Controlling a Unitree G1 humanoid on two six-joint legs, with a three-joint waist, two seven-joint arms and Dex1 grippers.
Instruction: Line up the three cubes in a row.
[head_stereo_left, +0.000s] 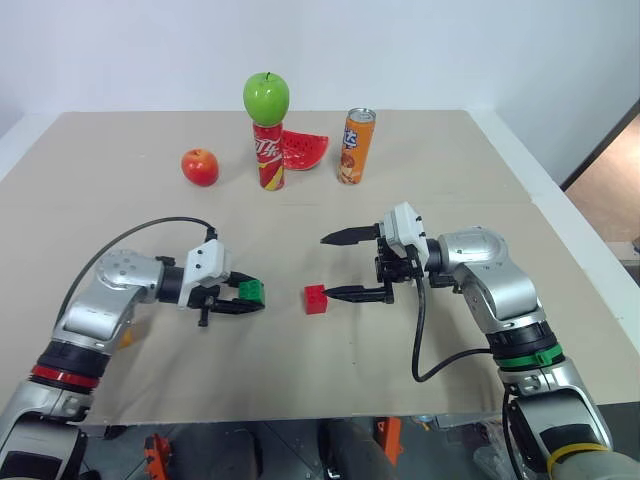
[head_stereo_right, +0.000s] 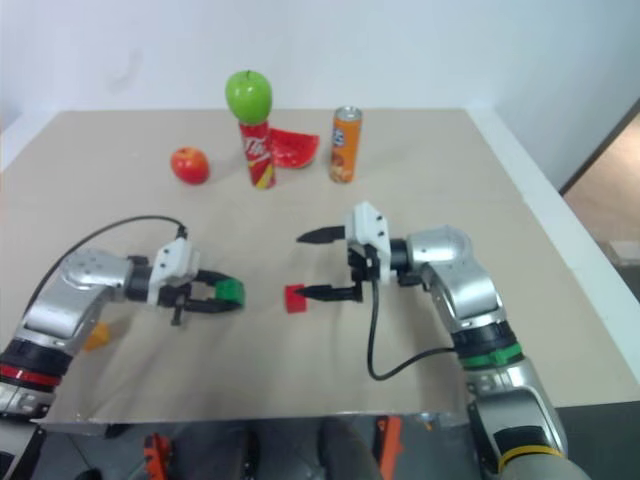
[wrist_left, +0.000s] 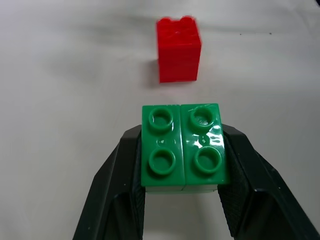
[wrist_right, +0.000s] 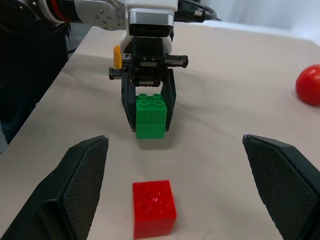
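My left gripper is going to release the green cube on the table (head_stereo_left: 270, 308) (wrist_left: 192, 145) next to the red cube, with a small gap between them.
My left gripper (head_stereo_left: 256, 298) is shut on the green cube (head_stereo_left: 252, 291), holding it studs-up low over the table (head_stereo_left: 450, 200). The red cube (head_stereo_left: 316, 299) stands on the table just right of it, a short gap between them. My right gripper (head_stereo_left: 343, 266) hovers open on the red cube's right side; its near fingertip (head_stereo_left: 340, 293) is close beside the cube and nothing lies between the wide fingers. The yellow cube (head_stereo_right: 97, 336) lies under my left arm, partly hidden. The left wrist view shows the green cube (wrist_left: 182, 147) between the pads, the red cube (wrist_left: 178, 49) beyond.
At the back stand a red apple (head_stereo_left: 200, 167), a red can (head_stereo_left: 268, 155) with a green apple (head_stereo_left: 266, 97) on top, a watermelon slice (head_stereo_left: 305, 150) and an orange can (head_stereo_left: 356, 146). The table's front edge runs close below both arms.
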